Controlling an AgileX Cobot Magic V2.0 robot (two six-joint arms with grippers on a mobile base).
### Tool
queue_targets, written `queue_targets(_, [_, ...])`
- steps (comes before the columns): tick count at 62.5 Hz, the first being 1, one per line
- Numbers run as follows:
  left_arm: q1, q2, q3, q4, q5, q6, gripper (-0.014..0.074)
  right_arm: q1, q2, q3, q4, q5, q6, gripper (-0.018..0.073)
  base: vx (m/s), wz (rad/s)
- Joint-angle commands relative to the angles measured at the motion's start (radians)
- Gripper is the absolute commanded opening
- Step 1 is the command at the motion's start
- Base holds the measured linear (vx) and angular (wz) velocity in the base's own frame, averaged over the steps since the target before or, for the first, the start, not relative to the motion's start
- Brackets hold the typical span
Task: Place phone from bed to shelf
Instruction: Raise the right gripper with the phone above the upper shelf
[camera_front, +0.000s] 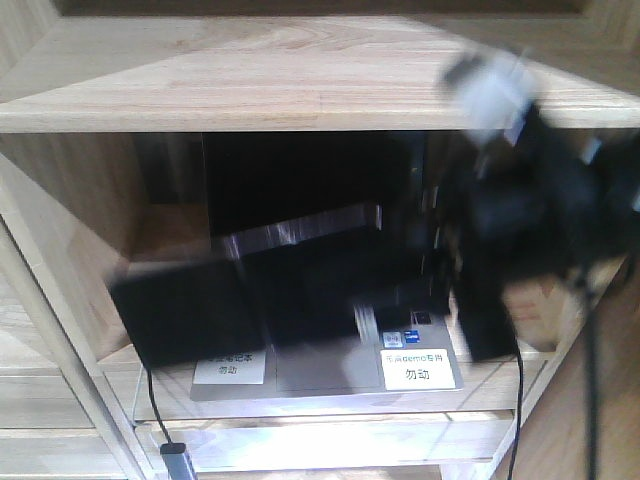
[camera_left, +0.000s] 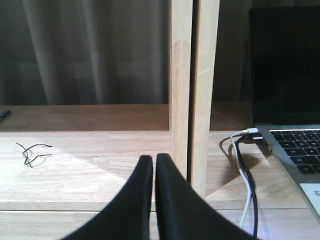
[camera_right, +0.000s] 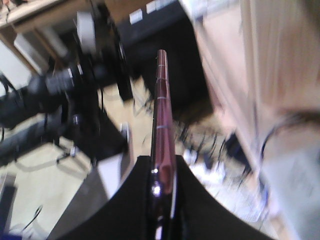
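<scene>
My right gripper is going to release the phone on the upper shelf board (camera_front: 190, 38) above the laptop. It will do so toward the side with the white cable.
The phone (camera_right: 163, 115) shows edge-on in the right wrist view, a slim dark slab with a pinkish rim. My right gripper (camera_right: 164, 172) is shut on its lower end. That view is heavily blurred. In the front view the right arm (camera_front: 520, 200) is a dark smear before the shelf (camera_front: 250, 80), and a blurred black slab (camera_front: 185, 312) hangs in front of the compartment's left half; I cannot tell whether that is the phone. My left gripper (camera_left: 154, 159) is shut on nothing, low in front of a shelf upright (camera_left: 180, 100). The bed is not recognisable in any view.
An open grey laptop (camera_front: 300, 190) fills the shelf compartment, with white labels (camera_front: 418, 368) on its palm rest. White and black cables (camera_left: 245, 170) plug into the laptop's (camera_left: 290, 65) left side. A thin black wire scrap (camera_left: 32, 152) lies on the neighbouring board.
</scene>
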Motion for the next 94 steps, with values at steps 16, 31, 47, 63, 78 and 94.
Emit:
queue_targets(16, [-0.003, -0.007, 0.006, -0.009, -0.074, 0.0, 0.0001, -0.002, -0.026, -0.304, 0.111, -0.166, 0.06, -0.0002, 0.0, 0.0])
queue_targets(31, [-0.003, -0.007, 0.006, -0.009, -0.074, 0.0, 0.0001, -0.002, 0.064, -0.463, 0.119, -0.312, 0.06, -0.0002, 0.0, 0.0])
queue_targets(47, [-0.003, -0.007, 0.006, -0.009, -0.074, 0.0, 0.0001, -0.002, 0.253, -0.659, 0.146, -0.319, 0.058, -0.0002, 0.0, 0.0])
queue_targets(63, [-0.003, -0.007, 0.006, -0.009, -0.074, 0.0, 0.0001, 0.024, 0.444, -0.817, 0.19, -0.326, 0.059, -0.0002, 0.0, 0.0])
queue_targets(78, [-0.003, -0.007, 0.006, -0.009, -0.074, 0.0, 0.0001, 0.059, 0.586, -0.887, 0.177, -0.401, 0.05, -0.0002, 0.0, 0.0])
queue_targets(94, [-0.003, -0.007, 0.006, -0.009, -0.074, 0.0, 0.0001, 0.058, 0.652, -0.887, 0.173, -0.465, 0.01, -0.0002, 0.0, 0.0])
